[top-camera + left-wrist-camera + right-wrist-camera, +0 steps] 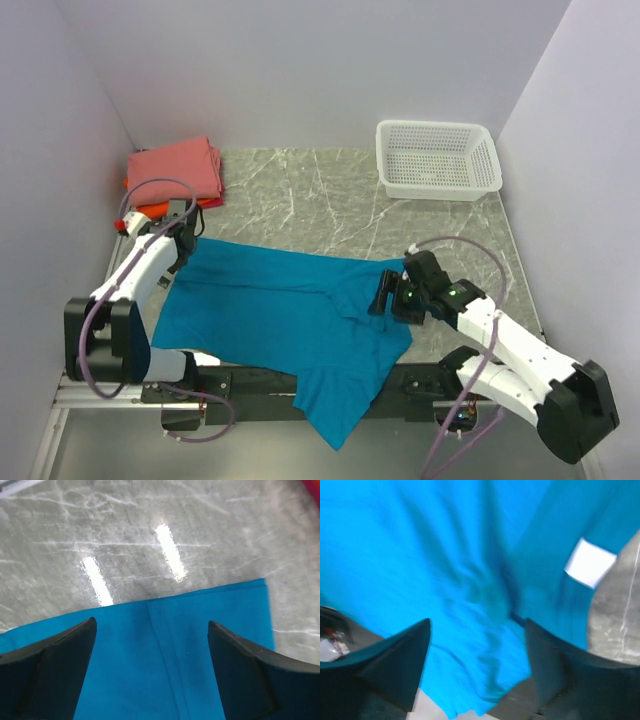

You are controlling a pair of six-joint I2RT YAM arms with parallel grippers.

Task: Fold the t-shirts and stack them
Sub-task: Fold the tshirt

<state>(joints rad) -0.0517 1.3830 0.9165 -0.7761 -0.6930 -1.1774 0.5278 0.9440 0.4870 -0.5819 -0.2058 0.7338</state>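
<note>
The teal-blue t-shirt will be held by my left gripper, which will close on the near corner of the hem (154, 344), the one nearer the front edge of the table.
A teal-blue t-shirt (285, 315) lies spread across the near half of the table, one sleeve hanging over the front edge. My left gripper (187, 240) is open over the middle of its left edge; the left wrist view shows the hem (200, 630) between my spread fingers (55, 655). My right gripper (390, 292) is open over the shirt's right edge; the right wrist view shows rumpled blue cloth (470, 605) and a white tag (590, 562). Folded salmon-pink (180, 168), red and orange shirts are stacked at the far left corner.
A white mesh basket (437, 158) stands at the far right. White walls close in the left, far and right sides. The grey marbled table (300, 200) shows between the shirt and the back wall.
</note>
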